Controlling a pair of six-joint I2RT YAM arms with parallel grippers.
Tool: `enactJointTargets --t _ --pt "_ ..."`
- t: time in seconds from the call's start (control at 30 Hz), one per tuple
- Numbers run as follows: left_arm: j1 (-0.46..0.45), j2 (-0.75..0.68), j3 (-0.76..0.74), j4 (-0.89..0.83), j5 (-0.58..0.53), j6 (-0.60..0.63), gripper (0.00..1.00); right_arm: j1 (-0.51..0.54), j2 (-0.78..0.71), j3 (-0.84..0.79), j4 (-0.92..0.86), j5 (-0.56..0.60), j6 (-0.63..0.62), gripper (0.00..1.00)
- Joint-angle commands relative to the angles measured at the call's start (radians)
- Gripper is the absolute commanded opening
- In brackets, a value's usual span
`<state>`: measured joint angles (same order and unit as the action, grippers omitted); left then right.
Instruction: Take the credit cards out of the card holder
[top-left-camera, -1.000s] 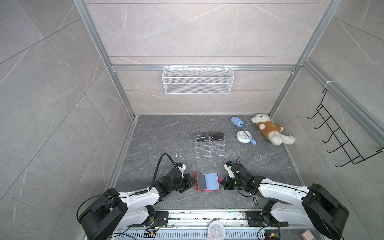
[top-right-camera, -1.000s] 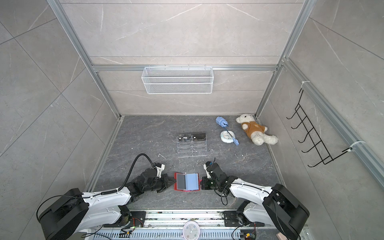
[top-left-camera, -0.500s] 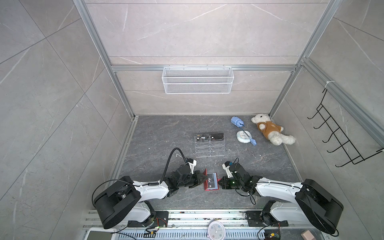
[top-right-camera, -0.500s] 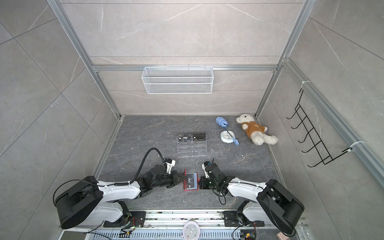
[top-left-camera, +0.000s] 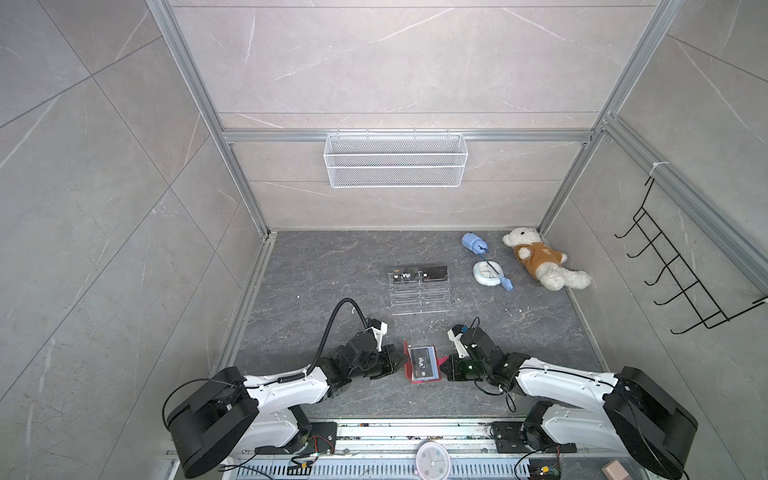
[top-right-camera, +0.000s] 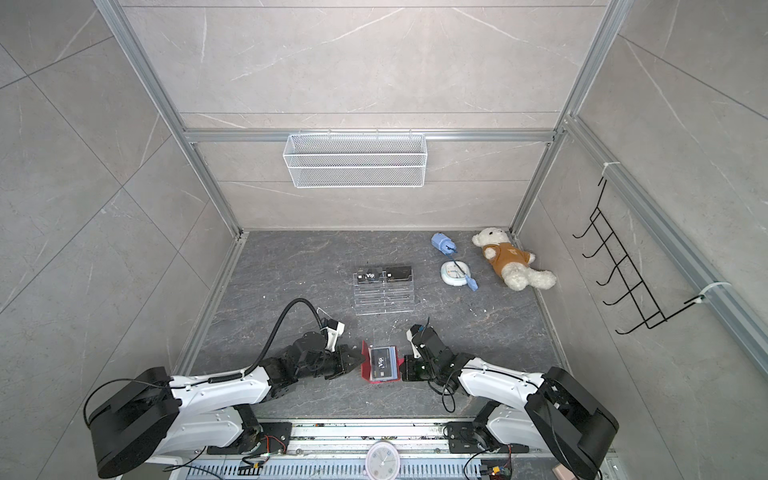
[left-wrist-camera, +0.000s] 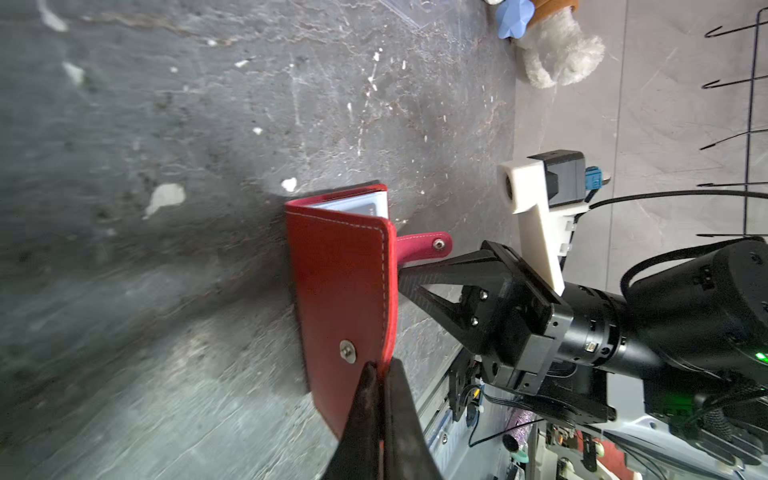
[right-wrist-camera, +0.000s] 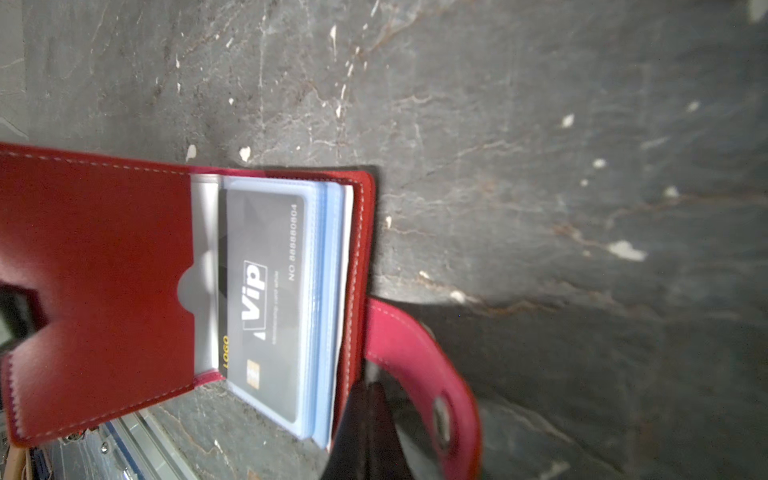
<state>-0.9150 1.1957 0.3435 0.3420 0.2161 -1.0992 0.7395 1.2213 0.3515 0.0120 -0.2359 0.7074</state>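
Observation:
Next, I lay the holder's cover flat, as it stands on edge in my left gripper and blocks off the Vip card, and then pinch the card's spine-side edge (right-wrist-camera: 224, 288).
The red card holder (top-left-camera: 411, 376) (top-right-camera: 366, 368) lies part-open near the front edge of the floor, between my two grippers. Its left cover (left-wrist-camera: 336, 282) stands up on edge. My left gripper (top-left-camera: 398, 362) (left-wrist-camera: 381, 368) is shut on that cover's edge, by the snap stud. A black credit card marked "Vip" (top-left-camera: 424, 362) (right-wrist-camera: 266, 291) sits in a clear sleeve, on top of pale blue sleeves. My right gripper (top-left-camera: 444, 368) (right-wrist-camera: 370, 399) is shut on the right cover's edge, under the curled snap tab (right-wrist-camera: 415, 353). Any other card in the holder is hidden.
A clear acrylic tiered stand (top-left-camera: 419, 297) behind the holder has two black cards (top-left-camera: 405, 275) in its top tier. A teddy bear (top-left-camera: 540, 262), a blue object (top-left-camera: 471, 243) and a white round device (top-left-camera: 486, 274) lie back right. A wire basket (top-left-camera: 395, 160) hangs on the back wall.
My left gripper has moved right with the left cover, raising it from flat to standing on edge. The Vip card's sleeve now faces up instead of a pale blue page. The right gripper stayed put.

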Motion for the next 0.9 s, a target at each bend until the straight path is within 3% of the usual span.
enactJointTargets --t 0.0,0.07,0.17,0.3,0.5,0.57,0.7,0.87 --pt "-0.001 -0.027 0.044 -0.261 -0.073 0.086 0.03 0.005 -0.037 0.02 -0.037 -0.006 0.003 0.01" --pt "-0.002 -0.022 0.089 -0.366 -0.093 0.114 0.23 0.005 -0.064 0.036 -0.065 0.0 0.001 0.01" --pt "-0.001 -0.023 0.149 -0.481 -0.131 0.138 0.34 0.005 -0.104 0.071 -0.135 0.018 -0.017 0.01" --pt "-0.003 -0.09 0.253 -0.718 -0.264 0.151 0.41 0.005 -0.17 0.109 -0.233 0.046 -0.036 0.02" --pt "-0.007 -0.171 0.396 -0.828 -0.326 0.194 0.44 0.005 -0.247 0.168 -0.315 0.06 -0.045 0.02" --pt "-0.008 -0.17 0.414 -0.787 -0.26 0.2 0.45 0.004 -0.246 0.178 -0.314 0.057 -0.049 0.02" --pt "-0.006 -0.112 0.382 -0.569 -0.02 0.167 0.5 0.005 -0.205 0.172 -0.254 0.015 -0.04 0.02" --pt "-0.006 -0.035 0.279 -0.34 0.079 0.032 0.52 0.005 -0.128 0.138 -0.101 -0.044 0.012 0.02"
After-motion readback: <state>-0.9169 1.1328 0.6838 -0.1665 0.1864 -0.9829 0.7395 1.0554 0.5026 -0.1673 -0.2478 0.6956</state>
